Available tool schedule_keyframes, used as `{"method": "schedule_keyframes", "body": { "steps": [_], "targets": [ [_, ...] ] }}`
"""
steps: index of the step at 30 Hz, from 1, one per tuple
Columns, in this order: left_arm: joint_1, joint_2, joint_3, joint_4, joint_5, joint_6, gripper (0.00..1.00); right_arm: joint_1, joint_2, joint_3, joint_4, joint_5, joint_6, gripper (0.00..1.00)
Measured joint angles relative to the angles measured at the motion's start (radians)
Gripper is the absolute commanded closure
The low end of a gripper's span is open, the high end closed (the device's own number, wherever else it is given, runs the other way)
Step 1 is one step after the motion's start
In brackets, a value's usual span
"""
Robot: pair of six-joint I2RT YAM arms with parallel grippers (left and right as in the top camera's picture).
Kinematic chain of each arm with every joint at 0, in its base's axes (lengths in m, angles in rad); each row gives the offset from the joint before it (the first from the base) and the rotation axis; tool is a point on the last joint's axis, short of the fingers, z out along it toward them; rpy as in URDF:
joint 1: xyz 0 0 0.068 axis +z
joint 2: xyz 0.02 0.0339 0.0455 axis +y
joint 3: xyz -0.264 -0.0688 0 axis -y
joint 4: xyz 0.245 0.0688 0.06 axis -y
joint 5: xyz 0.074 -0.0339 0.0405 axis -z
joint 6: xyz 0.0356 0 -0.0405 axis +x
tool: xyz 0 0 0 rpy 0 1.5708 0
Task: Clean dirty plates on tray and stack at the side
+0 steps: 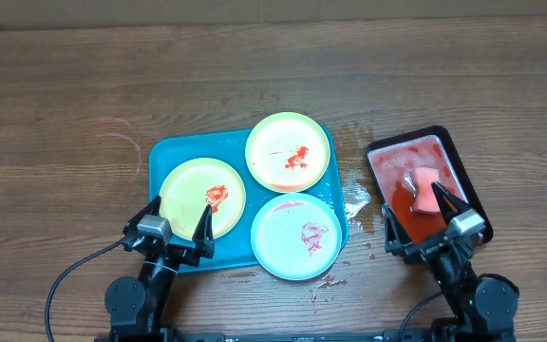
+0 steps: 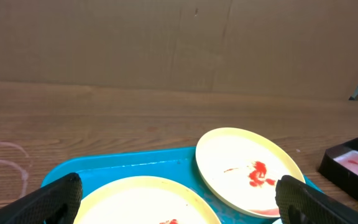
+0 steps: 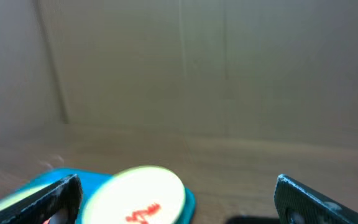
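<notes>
Next, I will close my right gripper on the middle of the pink-orange sponge (image 1: pixel 426 192) in the black tray.
The turquoise tray (image 1: pixel 167 155) holds three sauce-smeared plates: a yellow-green one (image 1: pixel 202 195) at its left, a yellow-green one (image 1: pixel 288 152) at the back, and a pale blue-white one (image 1: pixel 297 236) at the front right, overhanging the rim. My left gripper (image 1: pixel 177 224) is open and empty over the near edge of the left plate. In the left wrist view (image 2: pixel 178 198) its fingers frame the left plate (image 2: pixel 142 202) and the back plate (image 2: pixel 247 171). My right gripper (image 1: pixel 424 218) is open and empty over the black tray; its wrist view (image 3: pixel 178 198) shows the back plate (image 3: pixel 143 193).
A black tray (image 1: pixel 463 171) of red liquid holds a pink-orange sponge (image 1: pixel 427 190), right of the turquoise tray. Red splashes and a small glinting puddle (image 1: pixel 355 207) lie on the wood between the trays. A cardboard wall stands behind the table.
</notes>
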Motion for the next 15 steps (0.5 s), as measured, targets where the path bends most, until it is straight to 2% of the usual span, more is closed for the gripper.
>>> {"method": "schedule_keyframes", "body": {
  "steps": [8,15],
  "targets": [
    [0.0,0.0,0.0,0.0,0.0,0.0,0.0,0.0,0.053,0.068,-0.084,-0.03,0.048,0.0],
    [0.0,0.0,0.0,0.0,0.0,0.0,0.0,0.0,0.31,0.263,-0.206,-0.037,0.094,0.0]
  ]
}}
